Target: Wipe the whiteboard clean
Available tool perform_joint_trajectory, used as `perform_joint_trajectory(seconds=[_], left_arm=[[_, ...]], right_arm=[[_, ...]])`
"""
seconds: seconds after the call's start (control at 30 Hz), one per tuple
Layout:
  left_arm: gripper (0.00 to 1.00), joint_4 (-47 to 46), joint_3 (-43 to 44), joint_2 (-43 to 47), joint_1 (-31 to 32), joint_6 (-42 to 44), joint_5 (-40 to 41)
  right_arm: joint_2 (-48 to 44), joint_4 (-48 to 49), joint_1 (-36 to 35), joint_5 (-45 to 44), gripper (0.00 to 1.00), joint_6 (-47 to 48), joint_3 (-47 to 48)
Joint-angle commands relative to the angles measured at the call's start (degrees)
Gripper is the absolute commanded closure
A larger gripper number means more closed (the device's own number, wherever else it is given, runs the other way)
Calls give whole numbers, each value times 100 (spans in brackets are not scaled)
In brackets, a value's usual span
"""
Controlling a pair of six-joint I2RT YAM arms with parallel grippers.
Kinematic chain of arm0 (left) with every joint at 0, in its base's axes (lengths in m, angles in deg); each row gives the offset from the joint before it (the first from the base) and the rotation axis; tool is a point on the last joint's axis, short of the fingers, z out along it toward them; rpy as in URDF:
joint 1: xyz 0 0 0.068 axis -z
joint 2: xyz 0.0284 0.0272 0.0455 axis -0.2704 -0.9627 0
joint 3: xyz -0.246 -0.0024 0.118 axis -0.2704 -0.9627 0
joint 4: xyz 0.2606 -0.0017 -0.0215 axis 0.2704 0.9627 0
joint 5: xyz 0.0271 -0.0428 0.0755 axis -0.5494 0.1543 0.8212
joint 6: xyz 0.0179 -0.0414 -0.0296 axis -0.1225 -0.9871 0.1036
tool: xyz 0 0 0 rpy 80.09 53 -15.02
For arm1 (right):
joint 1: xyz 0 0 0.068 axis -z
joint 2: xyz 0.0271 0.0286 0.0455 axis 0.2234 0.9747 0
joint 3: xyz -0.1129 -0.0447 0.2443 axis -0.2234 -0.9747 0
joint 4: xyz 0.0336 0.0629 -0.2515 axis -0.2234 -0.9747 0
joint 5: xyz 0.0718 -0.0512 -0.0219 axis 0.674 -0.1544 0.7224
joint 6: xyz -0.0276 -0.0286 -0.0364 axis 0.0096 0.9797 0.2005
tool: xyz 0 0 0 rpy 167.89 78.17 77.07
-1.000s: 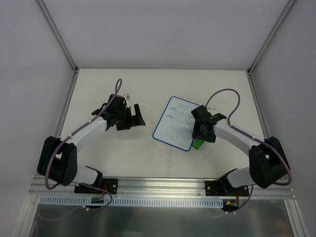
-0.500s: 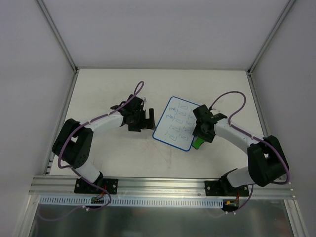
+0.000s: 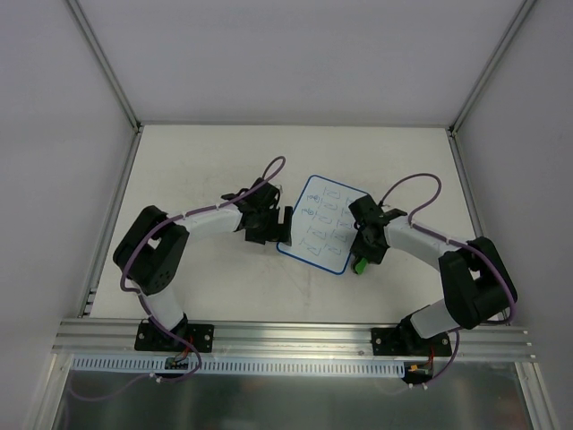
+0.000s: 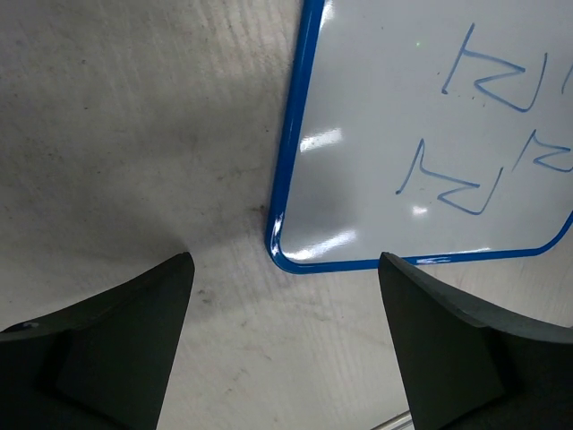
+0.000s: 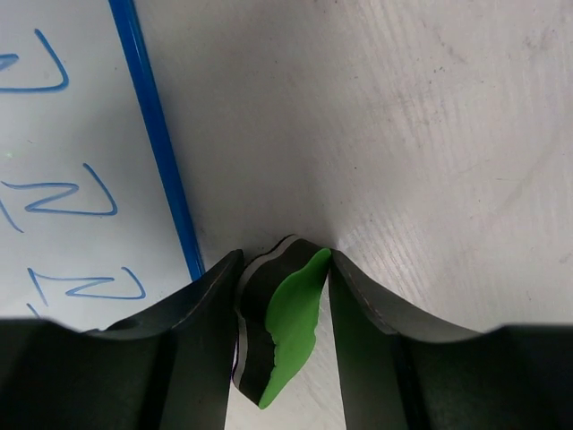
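Observation:
The eraser's green side tips up in my right gripper; next I lay it green side down, then retake its black body [image 5: 256, 340] before wiping the whiteboard.
The whiteboard [image 3: 324, 223] lies tilted at the table's middle, white with a blue rim and blue marks on its face. Its corner shows in the left wrist view [image 4: 421, 134] and its edge in the right wrist view [image 5: 72, 152]. My left gripper [image 3: 279, 224] is open and empty, low at the board's left edge, with the corner lying between its fingers [image 4: 116, 340]. My right gripper [image 3: 363, 255] is shut on the green-and-black eraser [image 5: 282, 322], just off the board's right edge; the eraser also shows in the top view [image 3: 360, 266].
The table surface [image 3: 206, 161] is off-white and scuffed, walled at the back and both sides. A metal rail [image 3: 295, 336] runs along the near edge by the arm bases.
My left arm has swung right, bringing its open gripper up to the whiteboard's left edge. My right gripper has shifted slightly with the eraser still in it.

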Motion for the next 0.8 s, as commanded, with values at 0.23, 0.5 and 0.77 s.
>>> perform_joint_trajectory(seconds=[0.23, 0.5, 0.77], left_arm=[[17, 7, 178, -45, 179, 175, 341], [18, 42, 142, 25, 179, 219, 491], [18, 60, 107, 105, 179, 271, 588]], right_arm=[[-259, -121, 26, -384, 69, 719, 304], [118, -243, -10, -464, 73, 1318, 866], [232, 29, -10, -77, 70, 1748, 954]])
